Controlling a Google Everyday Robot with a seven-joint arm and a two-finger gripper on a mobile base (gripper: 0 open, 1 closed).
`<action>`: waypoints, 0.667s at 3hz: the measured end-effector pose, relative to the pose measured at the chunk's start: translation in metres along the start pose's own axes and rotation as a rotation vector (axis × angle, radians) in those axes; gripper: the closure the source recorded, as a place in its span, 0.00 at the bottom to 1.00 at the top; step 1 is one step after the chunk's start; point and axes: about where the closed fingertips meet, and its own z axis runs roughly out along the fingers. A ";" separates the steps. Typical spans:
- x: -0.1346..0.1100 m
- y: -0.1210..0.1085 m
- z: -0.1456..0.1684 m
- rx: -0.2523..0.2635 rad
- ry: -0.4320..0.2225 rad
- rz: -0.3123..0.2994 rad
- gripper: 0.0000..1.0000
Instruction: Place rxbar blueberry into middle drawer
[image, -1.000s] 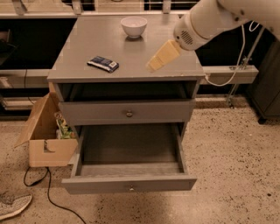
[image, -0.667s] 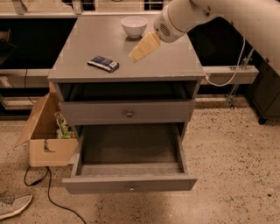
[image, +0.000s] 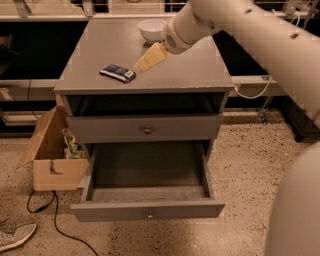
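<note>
The robot's gripper needs to next move to the middle of the rxbar blueberry (image: 118, 73) on top of the cabinet and close there.
The rxbar blueberry (image: 117, 73), a flat dark blue bar with white patches, lies on the grey cabinet top (image: 190, 65) near its front left. My gripper (image: 150, 58) hangs over the top just right of the bar, a little above the surface, at the end of the white arm reaching in from the upper right. It holds nothing that I can see. The middle drawer (image: 148, 210), the lowest front with a pale knob, is pulled out and shows a bare grey floor.
A white bowl (image: 151, 29) stands at the back of the top. The drawer front with the darker knob (image: 147, 130) is shut. A cardboard box (image: 55, 160), a cable and a shoe (image: 15, 235) lie on the floor at the left.
The arm and gripper have swung left across the cabinet top, from its right edge to just beside the bar. The bar, bowl and drawers have not moved.
</note>
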 end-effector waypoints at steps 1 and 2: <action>-0.006 -0.007 0.044 -0.001 0.011 0.054 0.00; -0.018 -0.001 0.094 -0.010 0.026 0.095 0.00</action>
